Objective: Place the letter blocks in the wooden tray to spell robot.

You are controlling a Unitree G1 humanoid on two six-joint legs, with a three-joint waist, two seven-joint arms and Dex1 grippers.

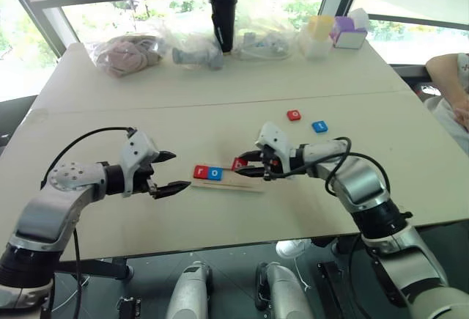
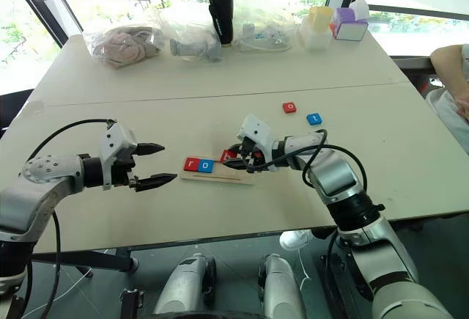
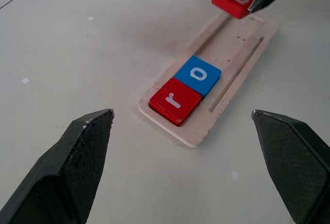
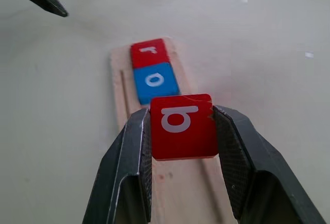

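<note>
Next, my right gripper lets go of the red "b" block in the wooden tray, snug (image 1: 229,175) (image 4: 164,115) against the blue "o" block.
The wooden tray (image 1: 245,184) lies on the table in front of me. A red "r" block (image 1: 200,171) and a blue "o" block (image 1: 215,174) lie side by side at its left end. My right gripper (image 1: 240,166) is shut on a red "b" block (image 4: 181,126), held just above the tray (image 4: 196,193) beside the blue "o" block (image 4: 154,81). To the left of the tray my left gripper (image 1: 179,171) stands open, holding nothing. A red "o" block (image 1: 294,115) and a blue block (image 1: 319,126) lie loose on the table farther back on the right.
Along the table's far edge stand a black tumbler (image 1: 223,17), plastic bags (image 1: 128,53) and small yellow and purple containers (image 1: 349,33). A person's arm (image 1: 451,77) shows at the right edge.
</note>
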